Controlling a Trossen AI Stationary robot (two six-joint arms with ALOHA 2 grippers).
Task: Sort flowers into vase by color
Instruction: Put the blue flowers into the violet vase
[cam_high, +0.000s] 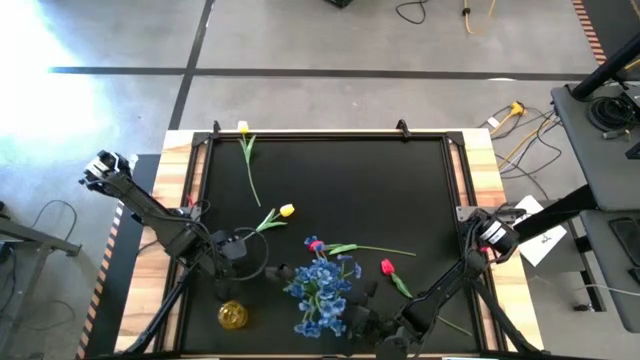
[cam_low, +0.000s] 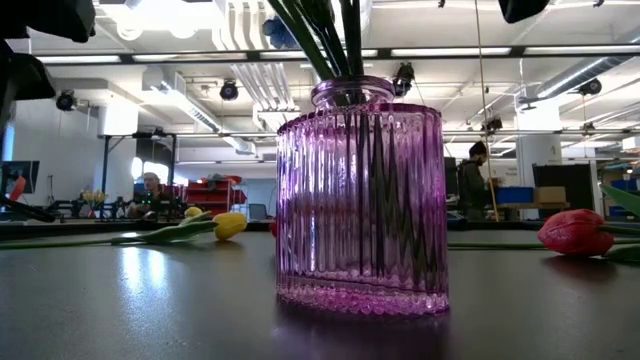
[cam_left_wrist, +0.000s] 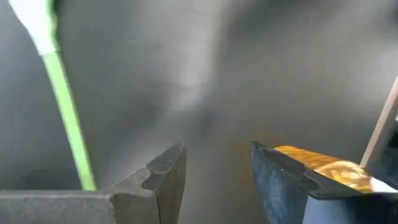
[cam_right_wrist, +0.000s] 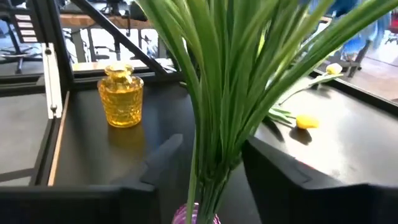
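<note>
Next, my left gripper grips the stem (cam_high: 260, 229) (cam_left_wrist: 50, 56) of the yellow tulip lying nearer the blue spray just below the leaves.
A bushy blue spray (cam_high: 320, 285) stands with its green stems (cam_right_wrist: 214, 124) in a ribbed purple glass vase (cam_low: 360, 200). My right gripper (cam_right_wrist: 211, 155) is open at the near edge, one finger on either side of those stems just above the vase mouth; I see no touch. My left gripper (cam_left_wrist: 217, 174) is open and low over the mat (cam_high: 243, 250), beside a yellow tulip's stem (cam_left_wrist: 65, 118). Lying flat on the mat are two yellow tulips (cam_high: 287, 210) (cam_high: 243, 128) and two red ones (cam_high: 387, 267) (cam_high: 315, 243).
A small yellow glass vase (cam_high: 232, 316) stands near the near-left corner, close to my left gripper. Raised black rails (cam_high: 330, 135) frame the mat. The far half of the mat holds only the two yellow tulips. People and benches show in the room beyond.
</note>
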